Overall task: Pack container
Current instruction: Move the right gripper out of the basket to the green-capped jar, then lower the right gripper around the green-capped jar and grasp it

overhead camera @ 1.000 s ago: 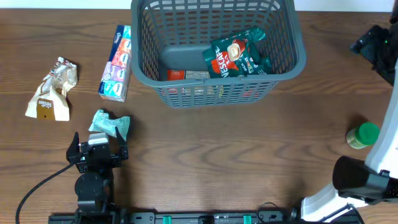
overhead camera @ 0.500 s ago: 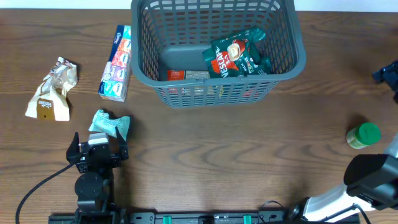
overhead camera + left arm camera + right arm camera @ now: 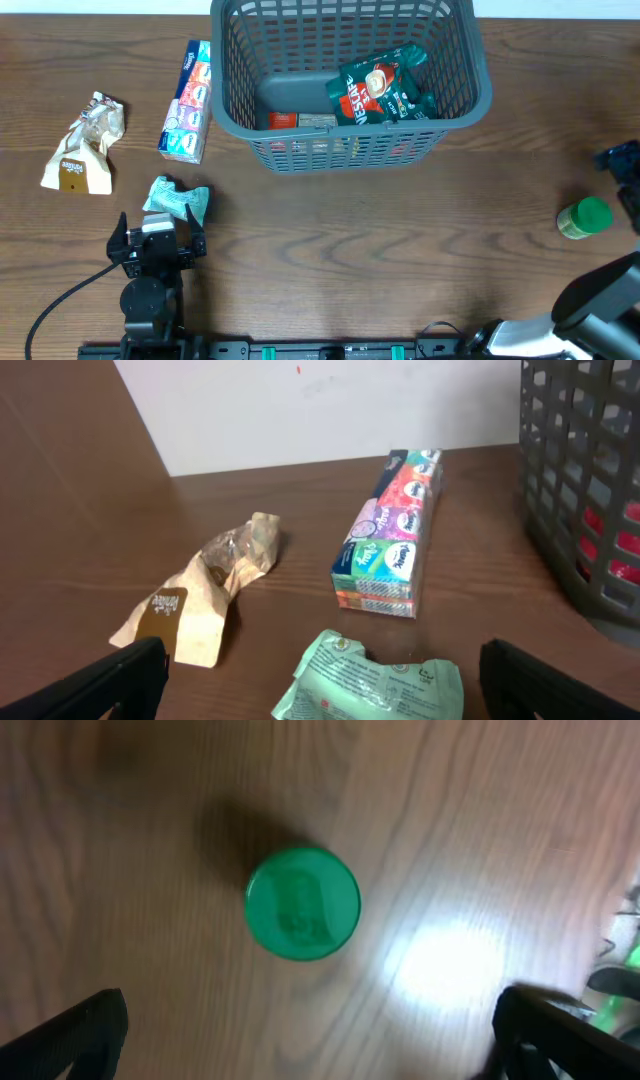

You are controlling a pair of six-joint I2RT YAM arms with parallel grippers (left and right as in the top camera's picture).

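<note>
The green-lidded jar has the lid end (image 3: 586, 217) (image 3: 303, 904) for my right gripper. Next, I should bring that gripper down to it and close there, one finger on each side.
The container (image 3: 470, 95), a dark grey slotted basket, stands at the back middle and holds a green Nescafe packet (image 3: 380, 88) and a red box (image 3: 283, 120). Its wall shows in the left wrist view (image 3: 585, 490). My left gripper (image 3: 158, 225) is open, just short of a crumpled light green packet (image 3: 178, 198), which lies between the fingertips in the left wrist view (image 3: 375, 680). My right gripper (image 3: 622, 162) is open at the far right, above a green-lidded jar (image 3: 584, 217). The right wrist view looks straight down on its lid (image 3: 302, 902).
A colourful tissue pack (image 3: 187, 102) lies left of the basket and also shows in the left wrist view (image 3: 388, 540). A brown and white wrapper (image 3: 85, 143) lies at the far left, also in the left wrist view (image 3: 205, 595).
My right gripper has come down the right edge from beside the basket toward the green-lidded jar. The left arm and all objects have stayed still.
</note>
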